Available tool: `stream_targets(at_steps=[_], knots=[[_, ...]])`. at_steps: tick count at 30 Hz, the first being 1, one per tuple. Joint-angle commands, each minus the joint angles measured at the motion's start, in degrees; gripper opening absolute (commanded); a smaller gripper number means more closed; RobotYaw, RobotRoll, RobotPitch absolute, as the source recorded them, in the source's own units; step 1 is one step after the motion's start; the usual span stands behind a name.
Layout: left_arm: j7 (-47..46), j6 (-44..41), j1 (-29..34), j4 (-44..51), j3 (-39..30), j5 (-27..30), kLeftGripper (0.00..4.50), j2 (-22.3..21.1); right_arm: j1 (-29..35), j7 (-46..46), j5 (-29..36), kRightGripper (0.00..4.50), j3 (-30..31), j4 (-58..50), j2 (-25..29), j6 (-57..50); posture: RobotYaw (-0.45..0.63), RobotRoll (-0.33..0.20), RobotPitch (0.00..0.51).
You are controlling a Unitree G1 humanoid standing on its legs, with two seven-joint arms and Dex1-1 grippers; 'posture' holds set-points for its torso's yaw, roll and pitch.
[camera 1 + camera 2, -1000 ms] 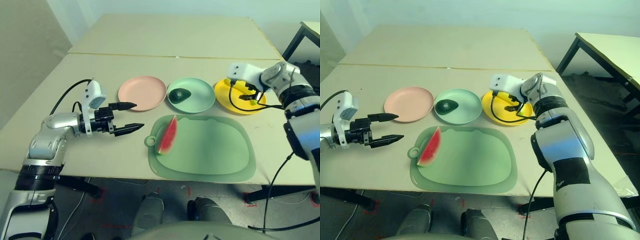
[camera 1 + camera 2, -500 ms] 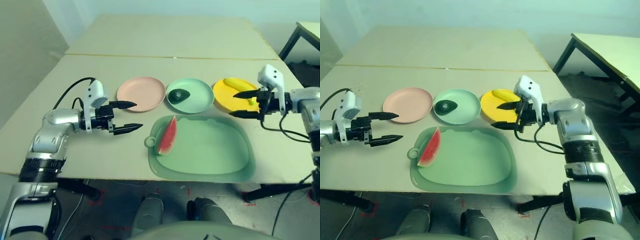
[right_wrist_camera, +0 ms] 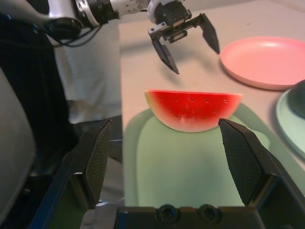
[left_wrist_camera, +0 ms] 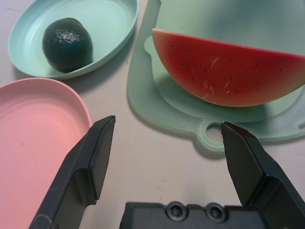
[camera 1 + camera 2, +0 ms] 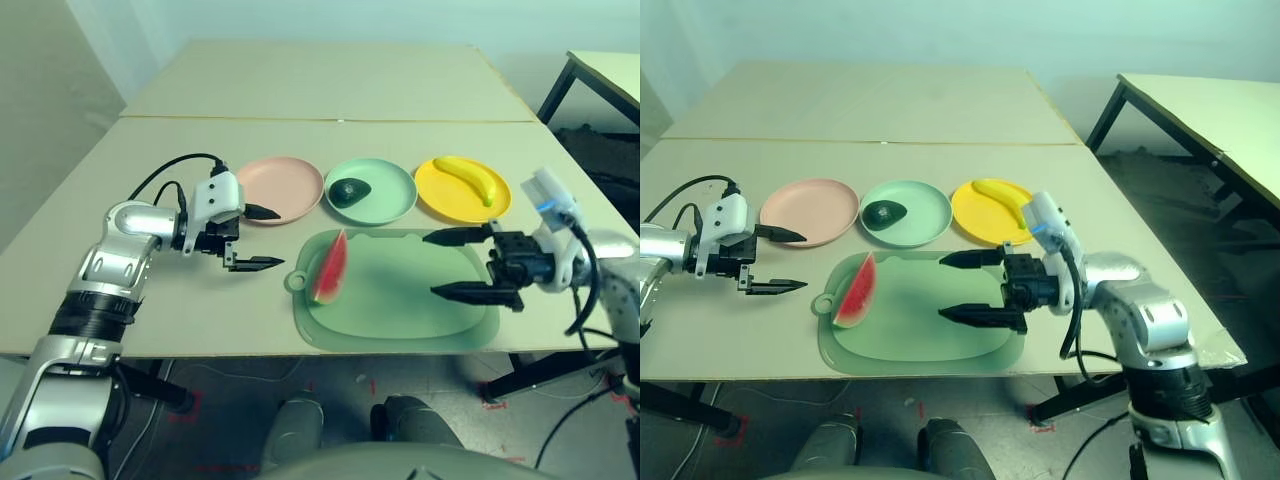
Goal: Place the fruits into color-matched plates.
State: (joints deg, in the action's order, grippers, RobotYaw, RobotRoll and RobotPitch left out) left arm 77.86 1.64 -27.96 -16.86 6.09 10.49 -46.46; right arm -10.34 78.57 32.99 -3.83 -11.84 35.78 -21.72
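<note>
Next, I move my left gripper to the watermelon wedge's end [image 5: 340,247] [image 4: 175,53] closest to the mint green plate and grab it there.
The red watermelon wedge [image 5: 331,268] stands on its rind at the left end of the green mat [image 5: 400,322]. In the mint green plate [image 5: 385,205] lies the dark avocado [image 5: 348,192], and the banana [image 5: 465,178] rests in the yellow plate [image 5: 445,195]. The pink plate [image 5: 282,187] holds nothing. My left gripper [image 5: 270,237] is open just left of the mat, pointing at the wedge [image 4: 228,71]. Over the mat's right half, my right gripper [image 5: 432,265] hangs open and also faces the wedge [image 3: 193,109]. Neither holds anything.
The three plates stand in a row behind the mat. A second table [image 5: 330,65] adjoins at the back, and another table's corner [image 5: 1200,100] is off to the right. Bare tabletop lies left of my left arm.
My right gripper has drawn back from the yellow plate, where the banana stays, and moved up over the mat's right half. The left gripper has edged nearer the mat. The camera has shifted.
</note>
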Motion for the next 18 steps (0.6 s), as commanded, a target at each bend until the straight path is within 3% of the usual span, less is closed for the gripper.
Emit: stream_targets(at_steps=[1, 6, 12, 18], knots=[[0.57, 1.00, -0.07, -0.57, 0.91, -0.90, 4.50, 0.18, -0.28, -0.05, -0.92, 4.49, -1.58, 4.09, -1.02, 6.82, 0.06, 0.000, 0.067], [2.50, 5.56, -2.86, -1.69, 1.98, -1.79, 4.50, 0.77, -2.84, 1.54, -0.60, 4.49, -1.77, 10.32, -1.33, 13.72, 0.07, 0.000, 0.066], [8.60, 22.84, -14.50, -7.00, 7.40, -5.65, 4.50, 3.97, -2.65, 3.48, -1.51, 4.49, -0.22, 13.21, -0.64, 17.19, 0.08, 0.000, 0.066], [14.64, 29.02, -22.33, -8.25, 15.01, -5.24, 4.50, 5.46, -2.68, 4.03, -1.76, 4.49, 0.16, 13.85, -0.52, 18.00, 0.05, 0.000, 0.057]])
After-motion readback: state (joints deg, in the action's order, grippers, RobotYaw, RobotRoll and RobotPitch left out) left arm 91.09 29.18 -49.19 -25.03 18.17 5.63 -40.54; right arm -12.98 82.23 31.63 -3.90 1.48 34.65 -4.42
